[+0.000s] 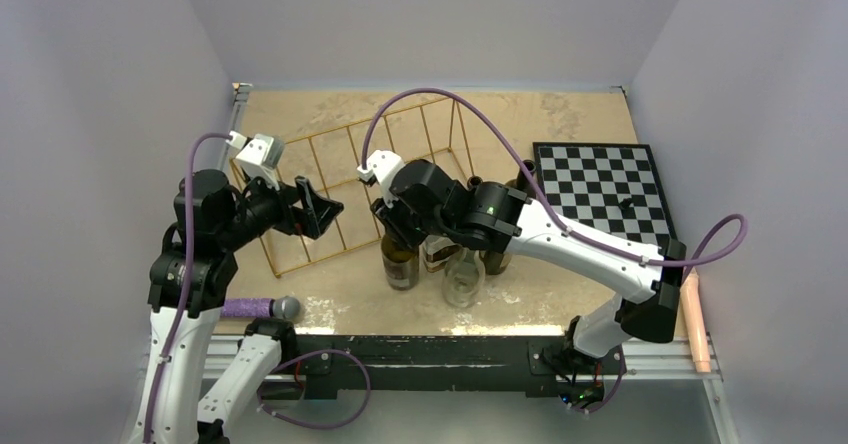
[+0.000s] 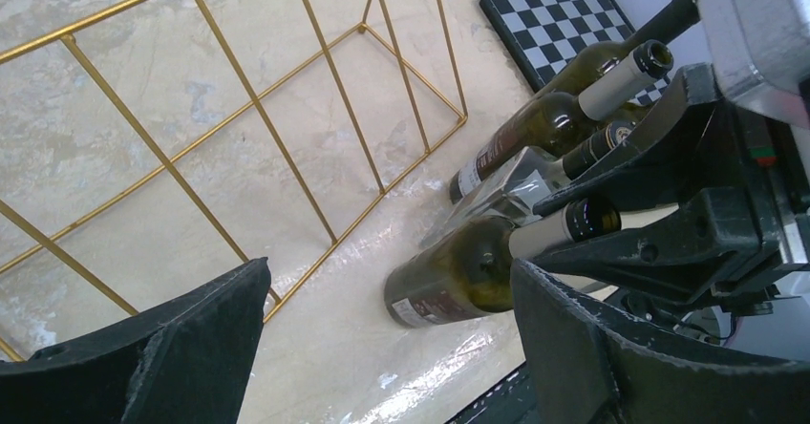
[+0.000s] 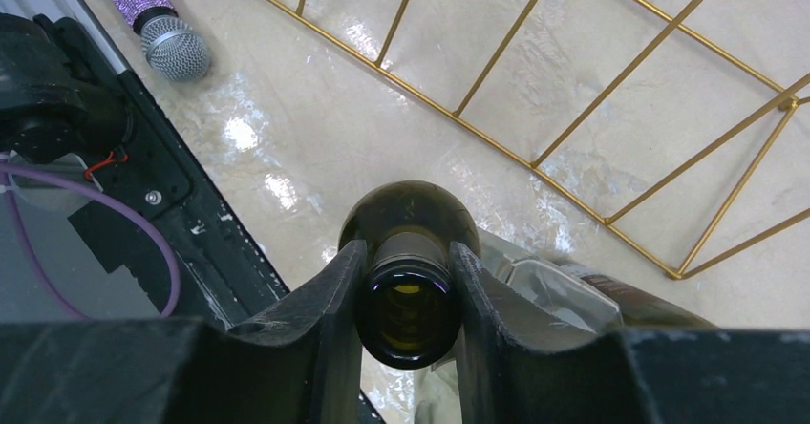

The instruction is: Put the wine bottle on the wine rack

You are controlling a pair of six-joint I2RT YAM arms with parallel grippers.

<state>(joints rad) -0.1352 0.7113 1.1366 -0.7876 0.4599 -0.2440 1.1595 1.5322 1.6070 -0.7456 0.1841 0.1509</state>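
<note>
The robot's right gripper should release the dark green bottle between the left gripper's fingers, by the wine rack's near edge (image 1: 362, 256) (image 3: 377, 128).
The gold wire wine rack (image 1: 330, 179) lies on the tan table, left of centre. Several wine bottles stand in a cluster in front of its right end. My right gripper (image 1: 395, 226) is shut on the neck of the leftmost dark green bottle (image 1: 400, 264), which is upright. The right wrist view shows its fingers (image 3: 336, 290) pressed against both sides of the neck (image 3: 409, 300). The base touches the table. My left gripper (image 1: 325, 212) is open and empty over the rack's near edge, left of that bottle (image 2: 458, 276).
A black-and-white chessboard (image 1: 600, 189) lies at the right. Other bottles (image 1: 465, 276) stand close beside the gripped one, one of them clear glass. A purple microphone (image 1: 262, 307) lies at the near edge by the left arm's base. Grey walls enclose the table.
</note>
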